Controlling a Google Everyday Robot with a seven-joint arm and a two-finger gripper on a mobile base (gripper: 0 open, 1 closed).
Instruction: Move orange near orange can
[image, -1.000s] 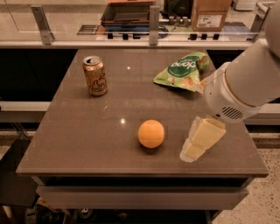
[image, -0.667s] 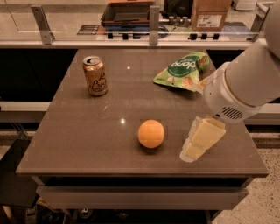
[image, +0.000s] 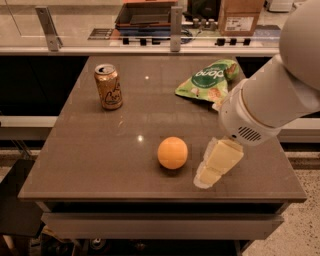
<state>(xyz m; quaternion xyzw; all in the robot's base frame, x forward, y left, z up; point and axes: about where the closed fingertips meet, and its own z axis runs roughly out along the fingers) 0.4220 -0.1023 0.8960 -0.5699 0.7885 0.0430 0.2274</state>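
Next, I close my gripper on the orange's side (image: 181, 158) that faces away from the orange can, where my fingers can get to it directly.
The orange (image: 172, 152) is a smooth ball lying on the brown table (image: 125, 155), near the front edge and a little right of centre. The orange can (image: 108, 86) stands upright at the table's back left, well apart from the orange. My gripper (image: 216, 164) is cream-coloured and hangs low over the table just to the right of the orange, with a small gap between them. It holds nothing that I can see. The white arm (image: 270, 95) reaches in from the upper right.
A green snack bag (image: 207, 80) lies at the back right of the table, partly behind the arm. A counter with rails, a dark tray and a cardboard box (image: 240, 17) runs behind the table. The table's front edge is close to the orange.
The gripper has shifted slightly left, closer to the orange. The orange, can and bag have not moved.
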